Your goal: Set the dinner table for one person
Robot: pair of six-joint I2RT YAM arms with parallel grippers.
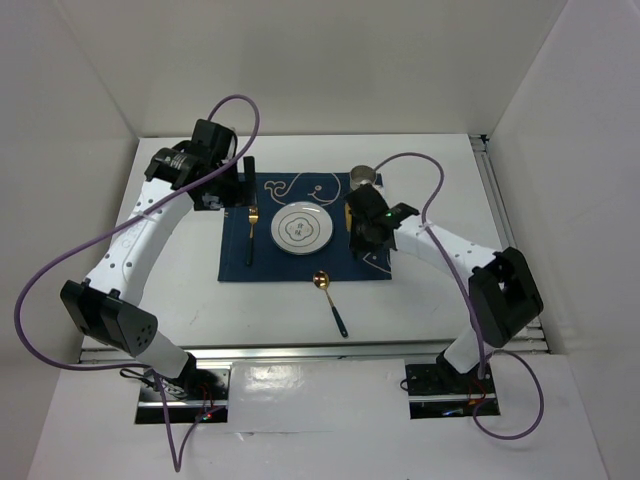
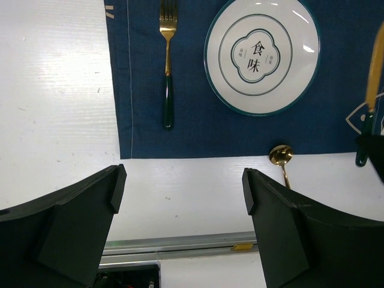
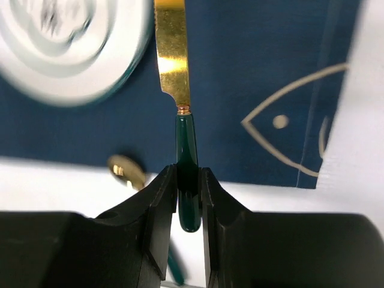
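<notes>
Next, my right gripper releases the gold-bladed knife on the navy placemat, across the white plate from the fork (image 1: 346, 234) (image 3: 192, 69).
The white dinner table (image 1: 430, 310) carries a navy whale placemat (image 1: 285, 268). On the mat lie a white plate (image 1: 301, 229) and, to its left, a gold fork with a green handle (image 1: 252, 232). A gold spoon (image 1: 330, 300) lies across the mat's near edge. My right gripper (image 3: 189, 186) is shut on the green handle of a gold-bladed knife (image 3: 173, 54) and holds it over the mat to the right of the plate (image 3: 66, 48). My left gripper (image 2: 183, 186) is open and empty, above the table near the mat's far left corner (image 1: 235, 182).
A metal cup (image 1: 362, 178) stands at the mat's far edge, just behind my right gripper (image 1: 358, 215). Metal rails run along the table's near edge (image 2: 180, 247) and right side (image 1: 497, 190). White walls enclose the table.
</notes>
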